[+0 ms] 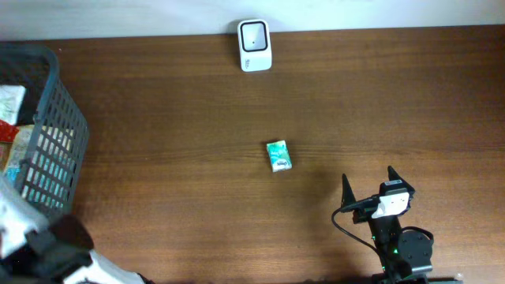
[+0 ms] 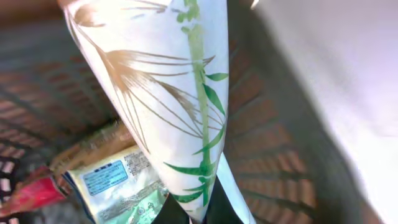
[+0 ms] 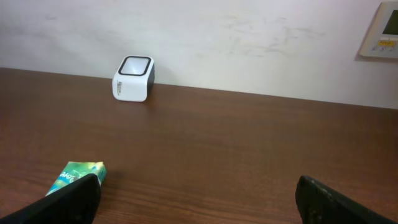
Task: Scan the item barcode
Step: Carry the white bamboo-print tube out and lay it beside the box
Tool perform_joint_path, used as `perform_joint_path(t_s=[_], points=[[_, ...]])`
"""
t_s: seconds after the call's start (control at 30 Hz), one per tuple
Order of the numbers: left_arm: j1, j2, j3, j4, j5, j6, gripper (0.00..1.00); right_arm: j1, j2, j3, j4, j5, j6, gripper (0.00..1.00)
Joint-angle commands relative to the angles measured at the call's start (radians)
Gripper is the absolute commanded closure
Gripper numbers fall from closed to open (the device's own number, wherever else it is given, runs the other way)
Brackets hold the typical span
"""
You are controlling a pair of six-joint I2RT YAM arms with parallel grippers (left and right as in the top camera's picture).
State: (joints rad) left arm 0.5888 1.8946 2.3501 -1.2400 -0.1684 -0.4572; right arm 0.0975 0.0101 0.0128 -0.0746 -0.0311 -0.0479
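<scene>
The robot's left gripper will release the white tube on the table (image 1: 254, 162) next to the small green packet, toward the basket.
My left gripper (image 2: 202, 213) is shut on the lower end of a white tube printed with green and brown leaves (image 2: 168, 93), which fills the left wrist view inside the basket. The white barcode scanner (image 1: 254, 45) stands at the table's far edge, also seen as the scanner (image 3: 132, 79) against the wall. A small green packet (image 1: 278, 155) lies flat mid-table. My right gripper (image 1: 368, 177) rests open near the front right, with the green packet (image 3: 79, 173) just beyond its left finger (image 3: 68, 199) and nothing between the fingers.
A dark grey slatted basket (image 1: 55, 134) sits at the table's left edge with several packets in it. Below the held tube lie a silver packet with a blue label (image 2: 118, 186) and a red one (image 2: 25, 196). A wall panel (image 3: 380, 28) is at the upper right.
</scene>
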Motion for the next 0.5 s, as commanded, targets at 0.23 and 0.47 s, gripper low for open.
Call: perform_joint_path(t_s=[0.23,0.47], points=[[-0.558,-0.202,-0.039,-0.175,0.101,0.204,1.00,0.008,-0.007,-0.007,0.002,-0.010,0.007,0.02],[-0.896,-0.103,-0.448,-0.070,0.106,0.143,1.00,0.008,-0.007,-0.007,0.002,-0.010,0.007,0.02]])
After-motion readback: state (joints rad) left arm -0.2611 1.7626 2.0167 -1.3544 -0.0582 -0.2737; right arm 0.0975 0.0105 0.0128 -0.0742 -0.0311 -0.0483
